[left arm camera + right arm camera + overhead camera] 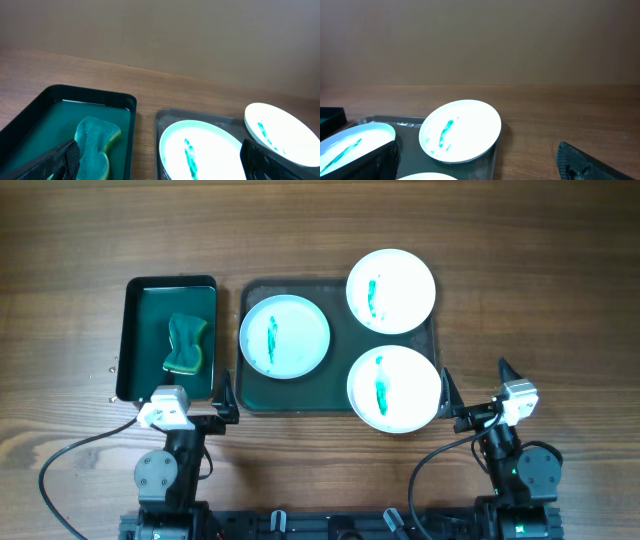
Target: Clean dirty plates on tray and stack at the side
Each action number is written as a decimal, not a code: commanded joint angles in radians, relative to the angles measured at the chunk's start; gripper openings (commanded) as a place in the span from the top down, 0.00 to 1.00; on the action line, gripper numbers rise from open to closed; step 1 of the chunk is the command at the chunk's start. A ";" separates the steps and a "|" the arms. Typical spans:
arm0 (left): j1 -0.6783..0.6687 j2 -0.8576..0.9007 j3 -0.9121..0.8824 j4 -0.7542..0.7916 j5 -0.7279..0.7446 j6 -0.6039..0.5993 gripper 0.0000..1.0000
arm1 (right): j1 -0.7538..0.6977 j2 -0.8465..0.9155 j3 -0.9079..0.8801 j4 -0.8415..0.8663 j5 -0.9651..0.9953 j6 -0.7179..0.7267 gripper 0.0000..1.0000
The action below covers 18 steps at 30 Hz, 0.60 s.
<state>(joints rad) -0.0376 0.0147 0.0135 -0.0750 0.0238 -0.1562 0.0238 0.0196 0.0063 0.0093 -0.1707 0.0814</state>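
Next, I move my left gripper to the green sponge's middle [186, 340] [94, 149] in the smaller deep green tray and close it there, because the plates need wiping.
Three dirty plates, white with a teal smear, lie on the dark-green tray [340, 345]. One is at the left [285, 336]. One is at the far right [390, 290] and overhangs the rim. One is at the near right [393, 388] and overhangs the near edge. My left gripper [190, 402] is open and empty, at the near edge between the two trays. Its wrist view shows the left plate [205, 150] and the far plate [285, 132]. My right gripper [478, 385] is open and empty, near the tray's right corner. Its wrist view shows the far plate [462, 130].
A smaller deep green tray [140, 330] stands left of the big tray and holds a green sponge [186, 345], which also shows in the left wrist view [95, 145]. Bare wooden table [540, 300] lies to the right and beyond.
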 commanded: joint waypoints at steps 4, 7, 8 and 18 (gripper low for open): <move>-0.004 0.000 0.028 0.002 -0.014 0.042 0.00 | 0.006 0.004 0.009 0.019 0.013 0.000 0.00; -0.004 0.027 0.077 -0.014 -0.014 0.088 0.00 | 0.006 0.004 0.029 0.020 0.013 0.000 0.00; -0.004 0.040 0.097 -0.026 -0.014 0.100 0.00 | 0.006 0.004 0.037 0.020 0.013 0.000 0.00; -0.003 0.321 0.381 -0.161 -0.014 0.128 0.00 | 0.006 0.132 0.177 0.019 0.013 -0.003 0.00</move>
<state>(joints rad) -0.0376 0.2371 0.2855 -0.2058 0.0235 -0.0605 0.0238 0.0845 0.1070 0.0238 -0.1707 0.0814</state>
